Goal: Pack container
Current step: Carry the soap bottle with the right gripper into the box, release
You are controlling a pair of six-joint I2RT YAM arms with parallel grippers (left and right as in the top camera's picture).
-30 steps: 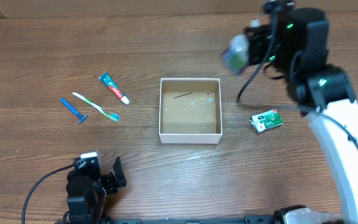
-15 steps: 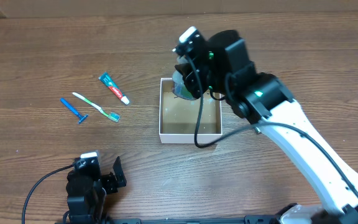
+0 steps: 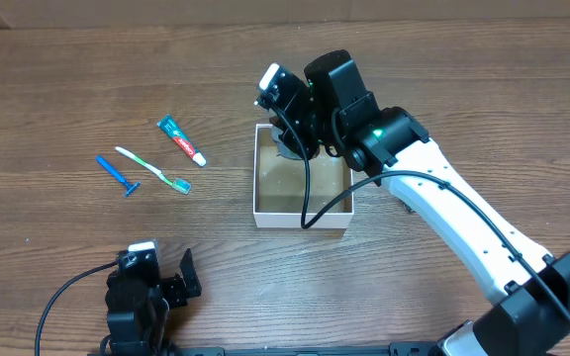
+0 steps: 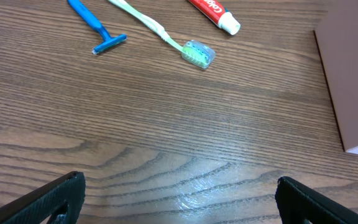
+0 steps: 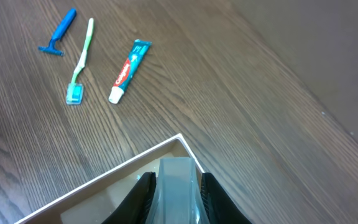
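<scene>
Next, my right gripper releases the translucent toiletry item in the container's far corner (image 3: 277, 155) (image 5: 166, 185) nearest the toothpaste tube.
The container (image 3: 255, 184) is a square white-walled box with a brown floor at the table's middle. My right gripper (image 3: 290, 140) hangs over its far left corner, shut on a translucent pale blue-green toiletry item (image 5: 178, 177). In the right wrist view the item sits just above the box's corner rim (image 5: 120, 169). My left gripper (image 4: 179, 200) is open and empty, low at the front left of the table (image 3: 156, 287). The box's side wall shows in the left wrist view (image 4: 353, 81).
A toothpaste tube (image 3: 181, 139), a green-white toothbrush (image 3: 153, 169) and a blue razor (image 3: 117, 175) lie left of the box. They also show in the left wrist view: toothpaste (image 4: 215, 11), toothbrush (image 4: 160, 31), razor (image 4: 98, 25). My right arm covers the table right of the box.
My right arm has swung from the far right of the table to over the container's far left corner, carrying the translucent item. The left arm has not moved.
</scene>
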